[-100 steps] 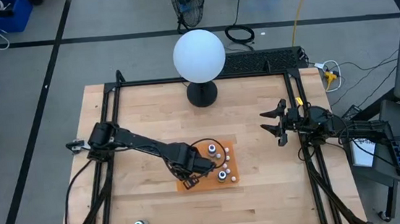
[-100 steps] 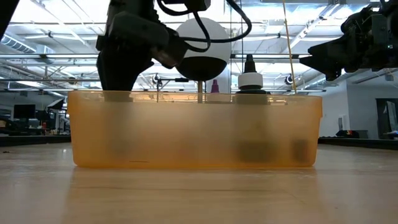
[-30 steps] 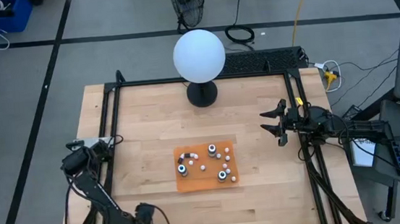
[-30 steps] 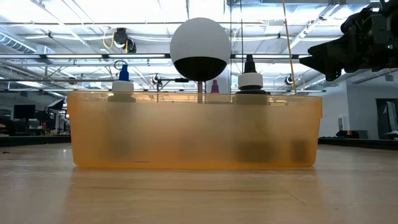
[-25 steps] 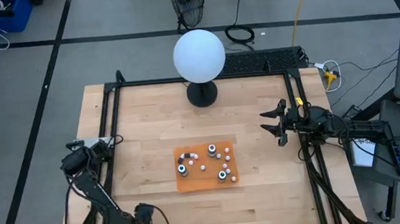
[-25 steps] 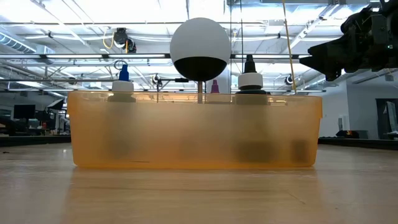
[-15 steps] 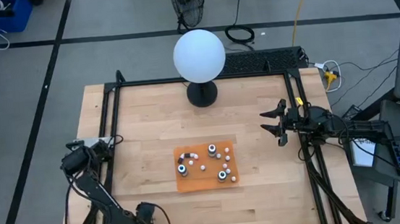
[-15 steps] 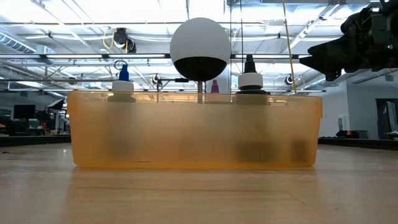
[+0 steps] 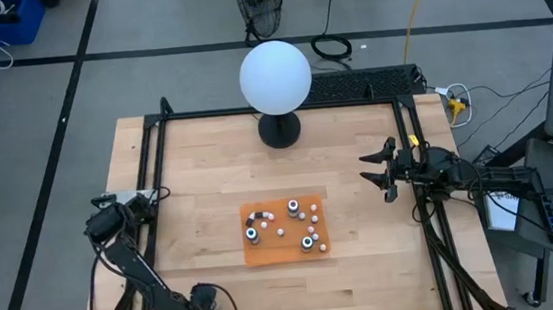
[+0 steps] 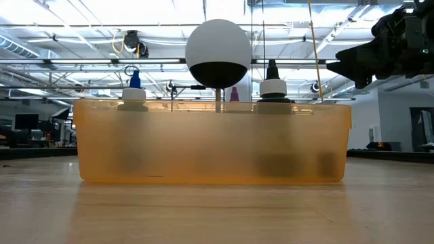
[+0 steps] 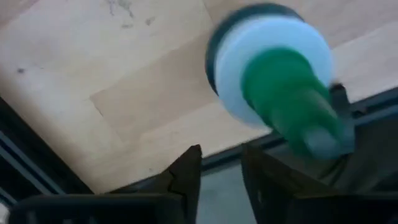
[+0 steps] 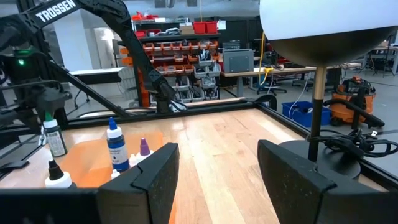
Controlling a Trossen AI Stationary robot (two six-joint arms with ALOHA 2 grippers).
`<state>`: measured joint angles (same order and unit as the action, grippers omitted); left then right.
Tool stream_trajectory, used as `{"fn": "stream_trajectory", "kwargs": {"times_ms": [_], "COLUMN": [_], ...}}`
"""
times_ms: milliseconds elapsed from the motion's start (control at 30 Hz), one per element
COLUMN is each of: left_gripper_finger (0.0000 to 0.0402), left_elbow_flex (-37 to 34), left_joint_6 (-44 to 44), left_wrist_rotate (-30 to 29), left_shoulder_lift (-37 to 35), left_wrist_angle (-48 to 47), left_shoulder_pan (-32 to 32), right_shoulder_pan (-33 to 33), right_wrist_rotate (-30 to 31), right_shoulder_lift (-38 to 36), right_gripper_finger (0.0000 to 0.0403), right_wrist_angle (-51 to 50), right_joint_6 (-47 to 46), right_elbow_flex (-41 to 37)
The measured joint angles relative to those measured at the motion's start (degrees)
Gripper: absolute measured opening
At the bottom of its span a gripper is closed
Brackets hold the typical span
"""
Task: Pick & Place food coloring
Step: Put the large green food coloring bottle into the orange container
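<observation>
My left gripper needs to open its narrowed fingers wider and close around its body (image 12: 56, 143) below the white cap, as the green-tipped bottle stands beside them.
The green-tipped, white-capped dropper bottle (image 11: 273, 93) stands on the wood by the table's near edge; the left wrist view looks down on its tip. My left gripper (image 11: 221, 155) hangs over it at the near left of the table (image 9: 205, 307). Its fingers are a little apart and the bottle shows just beyond their tips. Several other bottles stand in the orange tray (image 9: 283, 231), among them a blue-tipped one (image 10: 133, 95) and a black-tipped one (image 10: 272, 85). My right gripper (image 9: 378, 171) waits open at the table's right edge.
A big white globe lamp (image 9: 275, 75) on a black base stands at the far middle of the table. A black frame rail (image 9: 158, 175) runs along the table's sides. Bare wood lies between the tray and the near edge.
My left gripper has hardly moved. The tray, its bottles and the right arm have kept still.
</observation>
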<state>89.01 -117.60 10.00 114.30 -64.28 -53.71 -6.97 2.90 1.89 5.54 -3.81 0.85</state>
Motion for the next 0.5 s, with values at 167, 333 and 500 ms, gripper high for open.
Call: {"fn": "stream_trajectory", "kwargs": {"times_ms": [167, 333, 500], "left_gripper_finger": [0.0179, 0.0231, 0.0258], "left_elbow_flex": [3.3, 3.9, 3.9], "left_joint_6": [1.0, 0.8, -2.0], "left_wrist_rotate": [-3.0, -10.0, -10.3], "left_shoulder_lift": [0.0, -1.7, -1.9], "left_wrist_angle": [-0.1, -1.5, -7.0], "left_shoulder_pan": [0.0, 0.7, 1.7], "right_shoulder_pan": [0.0, 0.0, 0.0], "right_wrist_rotate": [0.0, 0.0, 0.0], "right_shoulder_lift": [0.0, 0.0, 0.0], "right_gripper_finger": [0.0208, 0.0208, 0.0208], "right_wrist_angle": [0.0, 0.0, 0.1], "right_joint_6": [0.0, 0.0, 0.0], "right_elbow_flex": [0.0, 0.0, 0.0]}}
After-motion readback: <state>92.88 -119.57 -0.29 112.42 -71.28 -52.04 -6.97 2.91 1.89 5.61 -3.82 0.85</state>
